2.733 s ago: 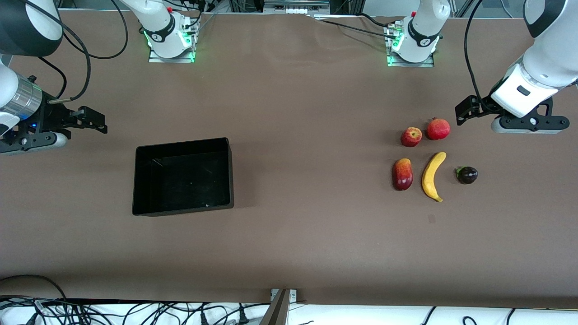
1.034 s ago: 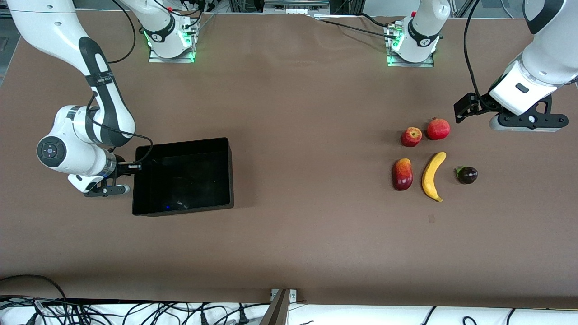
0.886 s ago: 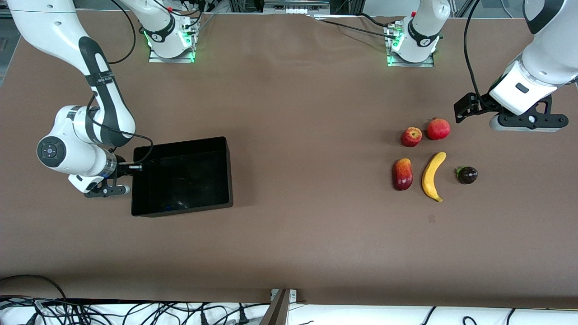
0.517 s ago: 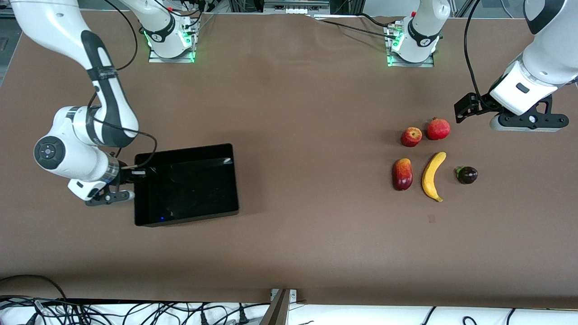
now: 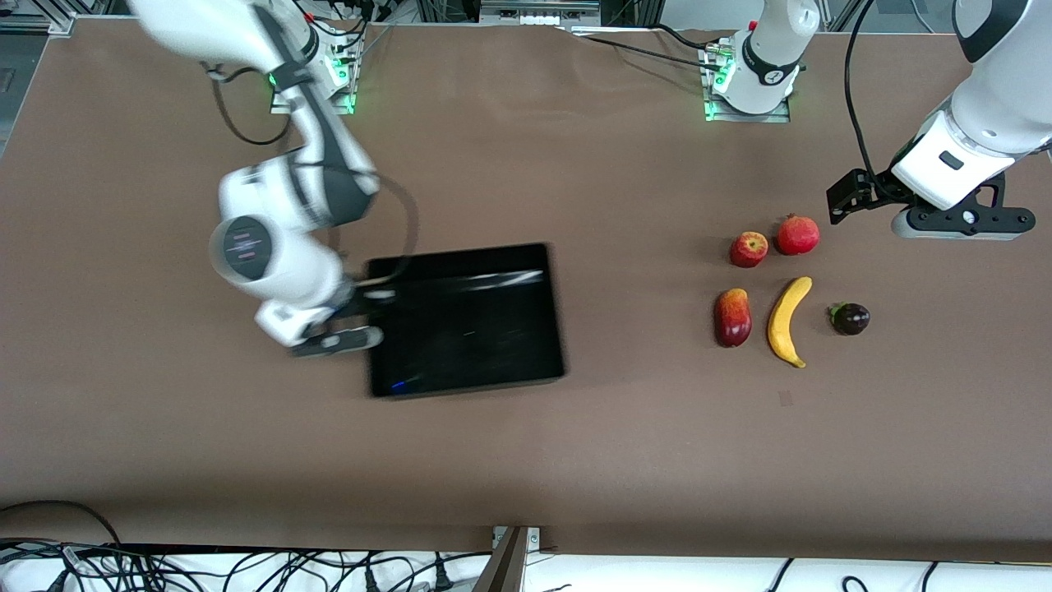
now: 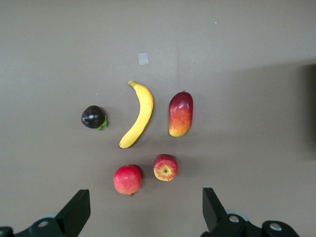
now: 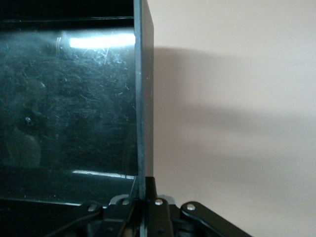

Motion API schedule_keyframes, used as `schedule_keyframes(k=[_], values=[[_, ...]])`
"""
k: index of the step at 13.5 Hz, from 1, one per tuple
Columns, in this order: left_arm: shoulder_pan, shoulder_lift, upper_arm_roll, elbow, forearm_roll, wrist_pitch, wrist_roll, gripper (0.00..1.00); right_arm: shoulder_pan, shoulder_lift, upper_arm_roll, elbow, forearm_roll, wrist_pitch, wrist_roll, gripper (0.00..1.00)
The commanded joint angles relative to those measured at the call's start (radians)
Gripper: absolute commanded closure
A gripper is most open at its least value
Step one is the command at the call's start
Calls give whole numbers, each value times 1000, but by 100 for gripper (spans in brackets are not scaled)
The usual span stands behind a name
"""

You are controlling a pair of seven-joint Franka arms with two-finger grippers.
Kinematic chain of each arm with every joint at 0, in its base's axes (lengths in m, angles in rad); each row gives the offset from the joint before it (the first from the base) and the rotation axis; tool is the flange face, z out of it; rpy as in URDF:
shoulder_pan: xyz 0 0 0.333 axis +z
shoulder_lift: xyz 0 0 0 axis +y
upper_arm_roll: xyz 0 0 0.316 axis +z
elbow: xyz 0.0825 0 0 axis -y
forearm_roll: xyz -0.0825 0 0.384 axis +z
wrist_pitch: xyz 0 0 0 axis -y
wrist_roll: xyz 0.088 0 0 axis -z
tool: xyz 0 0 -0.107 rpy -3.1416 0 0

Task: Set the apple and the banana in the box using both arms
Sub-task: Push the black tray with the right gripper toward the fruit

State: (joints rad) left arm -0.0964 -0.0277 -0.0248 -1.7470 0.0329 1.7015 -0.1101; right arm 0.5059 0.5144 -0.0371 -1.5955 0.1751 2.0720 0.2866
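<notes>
The black box, now near the table's middle, will go down from my right gripper onto the bare table (image 5: 623, 307), where I should set it close beside the red-yellow mango.
The black box (image 5: 464, 329) sits near the table's middle, blurred. My right gripper (image 5: 362, 316) is shut on the box wall at the right arm's end; in the right wrist view the gripper (image 7: 143, 197) clamps that thin wall (image 7: 143, 98). The apple (image 5: 749, 249) lies beside a pomegranate, and the banana (image 5: 787, 321) lies nearer to the front camera. My left gripper (image 5: 962, 224) is open and empty, up over bare table toward the left arm's end. In the left wrist view it (image 6: 145, 215) hangs above the apple (image 6: 165, 167) and banana (image 6: 138, 115).
A pomegranate (image 5: 798, 235) lies beside the apple. A red-yellow mango (image 5: 733, 317) and a dark round fruit (image 5: 850, 318) flank the banana. A small pale square mark (image 5: 786, 399) is on the table, nearer to the front camera than the banana.
My right arm came in, took hold of the box wall and moved the box toward the fruits, to the table's middle. The left arm has barely moved.
</notes>
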Motion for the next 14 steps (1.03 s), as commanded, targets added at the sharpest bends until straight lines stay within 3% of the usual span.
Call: schedule_keyframes(k=[1, 4, 7, 10, 11, 12, 14], values=[[3, 8, 3, 24, -14, -23, 29, 0, 145, 122, -9, 155, 32, 42, 225, 100], [7, 20, 3, 24, -27, -22, 32, 0, 252, 249, -12, 270, 30, 123, 385, 100], [17, 25, 9, 21, -60, -26, 38, 0, 299, 300, -13, 270, 24, 192, 422, 100], [17, 34, 8, 21, -54, -149, 43, 0, 312, 332, -17, 270, 20, 234, 422, 100], [17, 46, 5, 20, -53, -208, 41, 0, 312, 337, -18, 270, 18, 234, 424, 61], [17, 57, 3, 9, -53, -244, 44, 0, 313, 332, -20, 270, 15, 237, 421, 1], [7, 95, 2, -35, -41, -238, 88, 0, 301, 300, -24, 270, 11, 220, 408, 0]])
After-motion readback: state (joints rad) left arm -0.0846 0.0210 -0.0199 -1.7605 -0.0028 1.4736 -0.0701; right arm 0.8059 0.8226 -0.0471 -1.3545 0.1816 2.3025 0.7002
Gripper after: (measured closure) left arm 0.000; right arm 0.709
